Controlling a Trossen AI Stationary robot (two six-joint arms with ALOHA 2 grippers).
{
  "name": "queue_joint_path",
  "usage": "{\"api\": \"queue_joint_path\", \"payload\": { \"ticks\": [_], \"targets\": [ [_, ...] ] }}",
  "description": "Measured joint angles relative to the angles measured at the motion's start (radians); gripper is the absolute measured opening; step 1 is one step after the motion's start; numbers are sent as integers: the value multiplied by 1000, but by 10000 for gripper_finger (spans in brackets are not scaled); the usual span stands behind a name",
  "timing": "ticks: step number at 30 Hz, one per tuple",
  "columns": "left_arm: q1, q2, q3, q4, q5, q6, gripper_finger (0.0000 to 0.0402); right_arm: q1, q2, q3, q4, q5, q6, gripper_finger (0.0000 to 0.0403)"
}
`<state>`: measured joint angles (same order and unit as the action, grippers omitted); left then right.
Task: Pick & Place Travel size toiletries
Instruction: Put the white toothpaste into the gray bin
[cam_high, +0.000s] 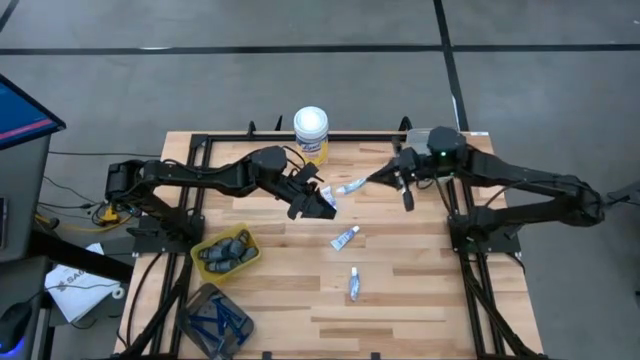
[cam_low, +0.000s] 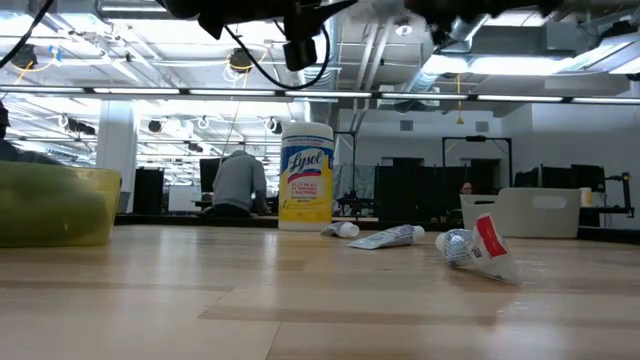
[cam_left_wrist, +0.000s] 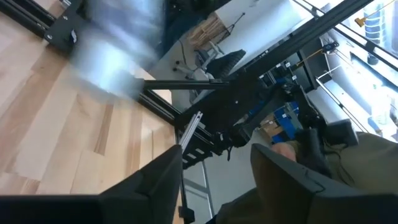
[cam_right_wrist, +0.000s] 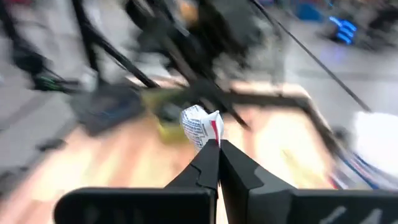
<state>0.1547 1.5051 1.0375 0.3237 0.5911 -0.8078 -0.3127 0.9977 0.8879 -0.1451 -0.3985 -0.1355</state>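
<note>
Next, I lower the white tube, now over the table's far middle, into the light grey bin at the table's far corner (cam_high: 431, 164) with my right gripper.
My right gripper (cam_high: 380, 178) is over the table's far middle, shut on a small white tube (cam_high: 355, 186) with red and blue print, which sticks out past the fingertips in the right wrist view (cam_right_wrist: 200, 126). My left gripper (cam_high: 318, 200) hovers just left of it, open and holding nothing (cam_left_wrist: 214, 168). Three more white tubes lie on the wood, one mid-table (cam_high: 345, 237), one nearer and one farther back (cam_high: 354, 285); the low view shows them too (cam_low: 385, 237) (cam_low: 478, 245). Dark grey sticks fill a yellow bin (cam_high: 225, 252). My right gripper pinches one end of the white tube (cam_right_wrist: 208, 138) between its two fingertips, and the rest of the tube points away beyond them, along the fingers. The fingers come roughly level from the table's right. The tube is lifted clear of the table.
A tall white canister with a yellow label (cam_high: 311, 133) stands at the far edge. A dark tray of blue razor-like sticks (cam_high: 215, 318) sits at the near left corner, beside the yellow bin. Bare wood lies on the table's near right. A person sits in the room beyond (cam_low: 238, 182).
</note>
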Motion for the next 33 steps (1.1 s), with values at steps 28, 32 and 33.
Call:
{"api": "queue_joint_path", "payload": {
  "ticks": [28, 32, 33],
  "targets": [
    [10, 0, -1, -9, -64, 26, 185, -561, 273, -39, -688, 871, 80, 0],
    [10, 0, -2, -9, -97, 56, 184, -568, 319, -39, -678, 840, 50, 0],
    [10, 0, -2, -9, -113, 75, 184, -568, 331, -39, -678, 829, 54, 0]
  ]
}}
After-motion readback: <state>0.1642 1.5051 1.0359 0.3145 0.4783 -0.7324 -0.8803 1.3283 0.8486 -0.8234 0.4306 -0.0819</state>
